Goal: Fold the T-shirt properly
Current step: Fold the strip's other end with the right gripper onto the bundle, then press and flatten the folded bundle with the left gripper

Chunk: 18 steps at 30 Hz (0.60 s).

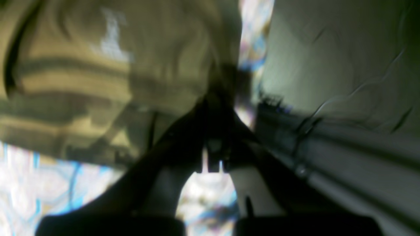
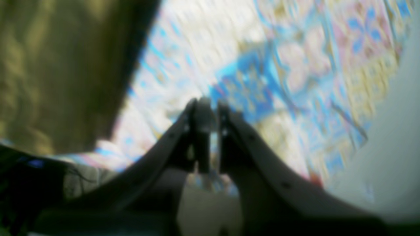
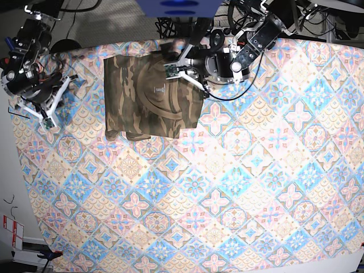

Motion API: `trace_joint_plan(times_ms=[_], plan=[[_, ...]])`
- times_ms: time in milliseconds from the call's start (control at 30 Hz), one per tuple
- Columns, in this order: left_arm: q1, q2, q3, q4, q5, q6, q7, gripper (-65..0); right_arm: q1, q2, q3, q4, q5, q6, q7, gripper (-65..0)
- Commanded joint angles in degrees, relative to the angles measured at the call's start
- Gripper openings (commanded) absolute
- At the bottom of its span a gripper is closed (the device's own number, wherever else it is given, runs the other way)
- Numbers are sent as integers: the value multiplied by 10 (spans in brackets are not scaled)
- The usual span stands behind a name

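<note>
The left gripper I have will put the camouflage T-shirt's edge, now at the back of the tablecloth, down and let go of it on the bare tablecloth point(image 3: 152, 150) just in front of the shirt's front hem.
The camouflage T-shirt point(image 3: 149, 96) lies spread at the back left of the tablecloth point(image 3: 239, 187). Its tan inner collar and white label point(image 3: 161, 89) face up. In the left wrist view the T-shirt point(image 1: 98, 82) fills the left side, heavily blurred. My left gripper point(image 1: 218, 98) has its dark fingers together at the shirt's right edge and looks closed on the cloth. In the base view the left gripper point(image 3: 190, 71) is over the shirt's back right corner. My right gripper point(image 2: 210, 109) is shut and empty above bare tablecloth, with the shirt point(image 2: 59, 72) to its left. In the base view the right gripper point(image 3: 42, 99) is left of the shirt.
The patterned tablecloth covers the whole table. Cables and arm mounts point(image 3: 239, 34) crowd the back edge. A grey ledge point(image 1: 344, 154) runs along the right of the left wrist view. The table's left edge point(image 3: 14, 148) is close to the right arm.
</note>
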Motion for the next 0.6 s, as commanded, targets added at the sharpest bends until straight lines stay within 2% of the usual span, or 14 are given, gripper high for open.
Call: trace_joint_plan(times_ms=[0, 100, 167, 267, 333, 467, 567], plan=[[-7, -6, 11, 9, -5, -1, -1, -650, 4, 2, 12, 8, -13, 1, 6, -622], [-34, -10, 32, 1, 0, -1, 41, -650, 2, -14, 21, 8, -62, 1, 6, -622], [-45, -10, 32, -13, -1, -1, 46, -650, 1, -19, 21, 8, -71, 1, 6, -622], [-68, -7, 33, -47, -5, -1, 29, -650, 0, -21, 21, 8, -71, 1, 6, -622], [-85, 9, 36, -81, -5, -1, 22, -650, 0, -21, 21, 8, -71, 1, 6, -623], [-133, 34, 96, -170, -5, -1, 14, -650, 0, -21, 22, 8, -71, 1, 6, -623], [-142, 49, 91, -209, -2, -1, -10, -650, -2, -21, 22, 8, -71, 1, 6, -623]])
